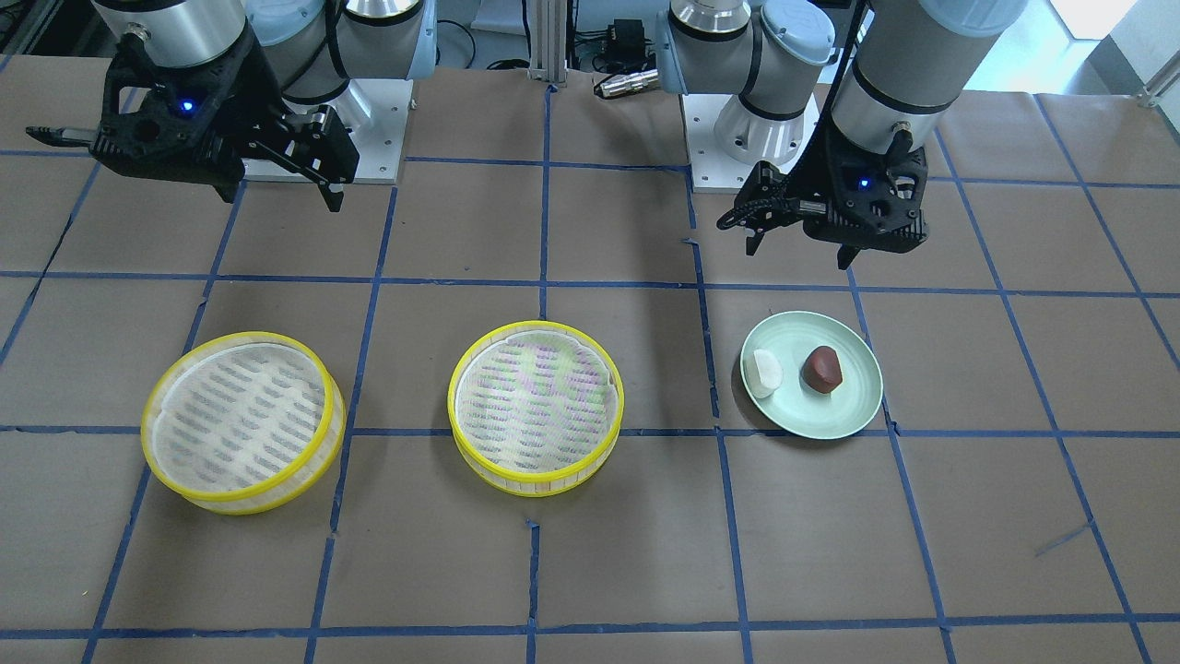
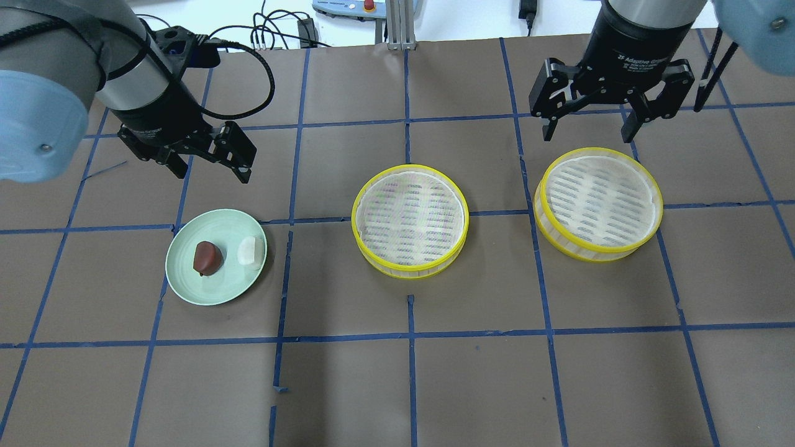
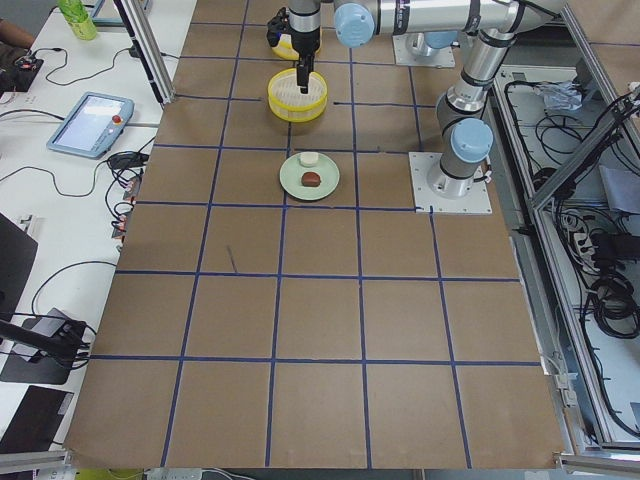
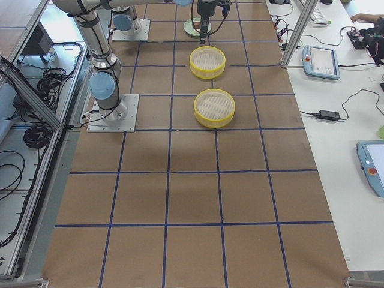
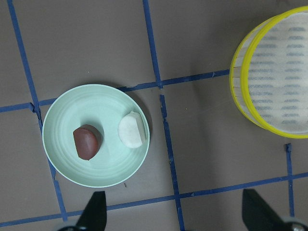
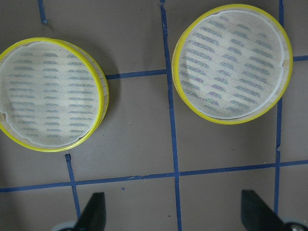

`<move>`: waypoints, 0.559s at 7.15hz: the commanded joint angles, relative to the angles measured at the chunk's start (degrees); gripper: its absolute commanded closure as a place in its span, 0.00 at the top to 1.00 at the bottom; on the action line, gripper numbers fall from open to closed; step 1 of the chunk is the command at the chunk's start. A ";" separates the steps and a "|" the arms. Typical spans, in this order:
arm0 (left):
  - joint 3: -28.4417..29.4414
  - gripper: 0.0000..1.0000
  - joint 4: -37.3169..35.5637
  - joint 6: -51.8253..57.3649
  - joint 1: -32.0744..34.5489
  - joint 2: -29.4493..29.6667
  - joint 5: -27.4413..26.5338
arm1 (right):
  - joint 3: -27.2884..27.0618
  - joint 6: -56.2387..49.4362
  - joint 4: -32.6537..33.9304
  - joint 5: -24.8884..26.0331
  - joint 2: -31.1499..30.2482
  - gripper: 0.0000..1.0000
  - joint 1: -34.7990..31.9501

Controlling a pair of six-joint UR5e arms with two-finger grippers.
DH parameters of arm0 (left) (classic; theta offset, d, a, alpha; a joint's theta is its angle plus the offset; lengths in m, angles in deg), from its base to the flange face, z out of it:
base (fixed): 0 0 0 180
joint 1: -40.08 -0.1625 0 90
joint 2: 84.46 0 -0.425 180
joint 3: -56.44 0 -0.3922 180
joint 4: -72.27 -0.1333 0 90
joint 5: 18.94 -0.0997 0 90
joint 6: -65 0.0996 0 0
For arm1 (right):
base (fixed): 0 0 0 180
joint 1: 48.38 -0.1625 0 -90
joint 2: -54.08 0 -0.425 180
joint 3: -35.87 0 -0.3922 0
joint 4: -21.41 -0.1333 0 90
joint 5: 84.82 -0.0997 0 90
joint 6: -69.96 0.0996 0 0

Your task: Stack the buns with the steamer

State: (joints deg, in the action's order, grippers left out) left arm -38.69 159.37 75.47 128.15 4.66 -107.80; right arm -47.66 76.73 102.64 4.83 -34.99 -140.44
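Note:
I will close my left gripper on the sides of the white bun (image 1: 763, 372) (image 5: 132, 130), which is on the edge of the pale green plate nearer the middle steamer tray.
A white rounded bun (image 2: 250, 252) and a reddish-brown blocky bun (image 2: 207, 258) lie side by side on a pale green plate (image 2: 186, 279). Two yellow-rimmed steamer trays stand empty, one in the middle (image 2: 410, 220) and one on the right (image 2: 599, 202). My left gripper (image 2: 211, 174) hovers open and empty above the table beside the plate. Its wrist view shows the white bun (image 5: 131, 130), the brown bun (image 5: 87, 142) and the plate (image 5: 96, 168). My right gripper (image 2: 589, 135) hovers open and empty by the right steamer. Its wrist view shows both steamers (image 6: 48, 94) (image 6: 231, 60).
The table is brown paper marked with a blue tape grid (image 2: 408, 335). The arm bases (image 1: 747, 138) stand at the robot side of the table. Cables and a tablet (image 3: 90, 122) lie beyond the table's edge.

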 commanded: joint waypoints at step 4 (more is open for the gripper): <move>-0.05 1.00 -0.09 0.09 0.00 -0.09 0.00 | 0.64 -2.99 0.60 -0.53 1.17 1.00 0.48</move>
State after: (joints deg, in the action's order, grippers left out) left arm -38.73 159.29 75.55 128.15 4.58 -107.80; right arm -47.41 73.92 103.03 4.57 -34.53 -140.13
